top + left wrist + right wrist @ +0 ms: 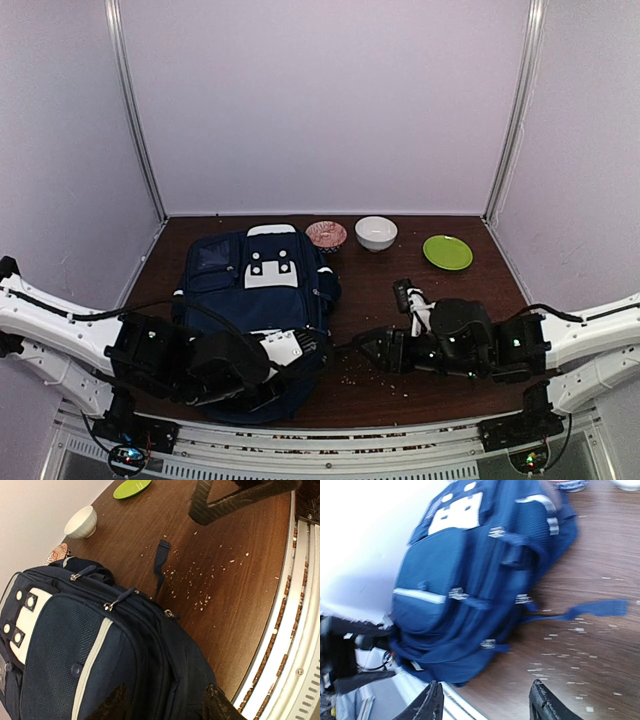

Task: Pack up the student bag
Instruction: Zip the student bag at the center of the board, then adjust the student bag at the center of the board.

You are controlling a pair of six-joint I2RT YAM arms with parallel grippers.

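My right gripper needs to grab the mesh side pocket (pixel 325 283) (pixel 531 526) of the student bag, just below the bag's white band that faces the crumbs' side of the table.
The student bag (pixel 255 300), a big navy backpack with white buckle patches and a pale stripe, lies flat on the left half of the brown table. My left gripper (pixel 167 704) hovers over its near right side, open, with the two dark fingers standing wide on either side of the zippered fabric (pixel 150 645). In the top view that gripper (pixel 312 347) sits at the bag's near right corner. My right gripper (pixel 486 701) is open too, nothing between its fingers, and faces the bag (pixel 475 575) from the right (pixel 362 347). A loose blue strap (pixel 600 608) trails onto the table.
A reddish patterned bowl (pixel 326 235), a white bowl (pixel 376 233) and a green plate (pixel 447 252) stand along the back. Crumbs (pixel 375 375) are scattered on the wood between the grippers. The table's metal rail (pixel 287 630) runs along the near edge.
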